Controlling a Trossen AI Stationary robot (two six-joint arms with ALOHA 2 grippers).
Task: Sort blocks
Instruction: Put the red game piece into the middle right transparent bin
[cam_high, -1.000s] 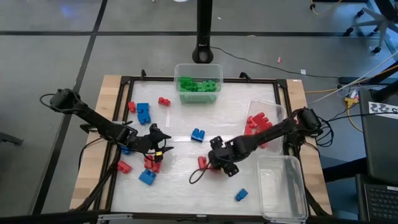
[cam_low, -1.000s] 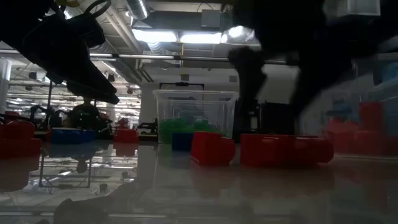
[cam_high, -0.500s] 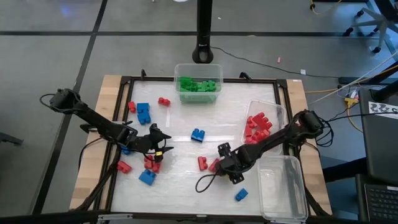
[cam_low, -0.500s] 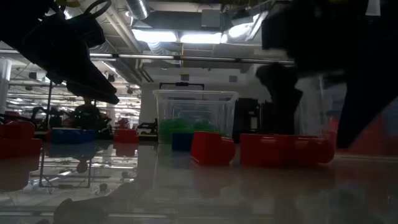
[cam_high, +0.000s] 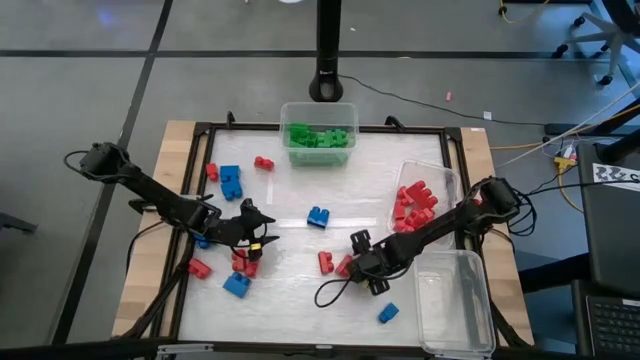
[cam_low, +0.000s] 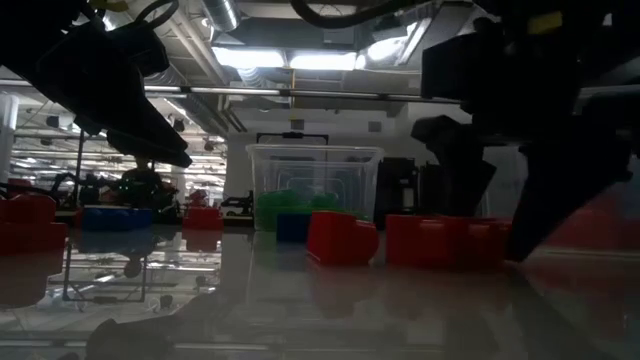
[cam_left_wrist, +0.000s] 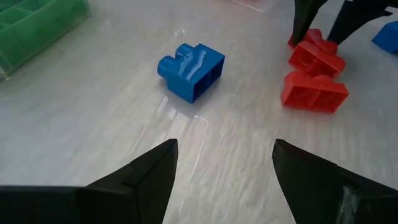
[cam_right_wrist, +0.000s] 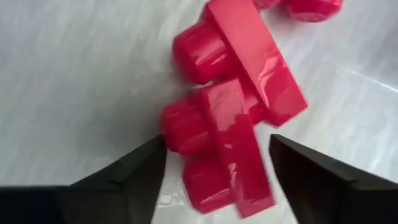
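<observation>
My right gripper is facing the nearer red block's end pressed against the second red block, so it should first separate them, then open and grip the nearer red block alone (cam_right_wrist: 239, 158).
Red and blue blocks lie scattered on the table. Three red blocks (cam_right_wrist: 249, 81) (cam_right_wrist: 217, 149) lie close together at mid-table (cam_high: 335, 264), each on its side. My right gripper (cam_right_wrist: 217, 149) (cam_high: 350, 266) points steeply down over them. It is open, with the nearest red block between its fingers. My left gripper (cam_high: 262, 232) (cam_left_wrist: 224, 146) hangs open above the table's left half, with nothing between its fingers. It faces a blue block (cam_left_wrist: 191, 70) (cam_high: 318, 216). My right gripper stands astride the nearest red block from above. One fingertip (cam_right_wrist: 149, 155) is right beside a stud (cam_right_wrist: 177, 127) of that block; I cannot tell whether it touches. The other fingertip (cam_right_wrist: 292, 155) stands apart from the block, which lies on the table.
A clear tub (cam_high: 283, 128) with green blocks stands at the far edge. A tilted tub (cam_high: 447, 178) with red blocks is at the right, and an empty tub (cam_high: 480, 300) is near right. More blue blocks (cam_high: 230, 181) (cam_high: 387, 313) and red blocks (cam_high: 243, 262) lie about.
My right gripper has come down over the three red blocks at mid-table and shifted a little toward the table's right edge, rolling slightly. The blocks have stayed where they were.
</observation>
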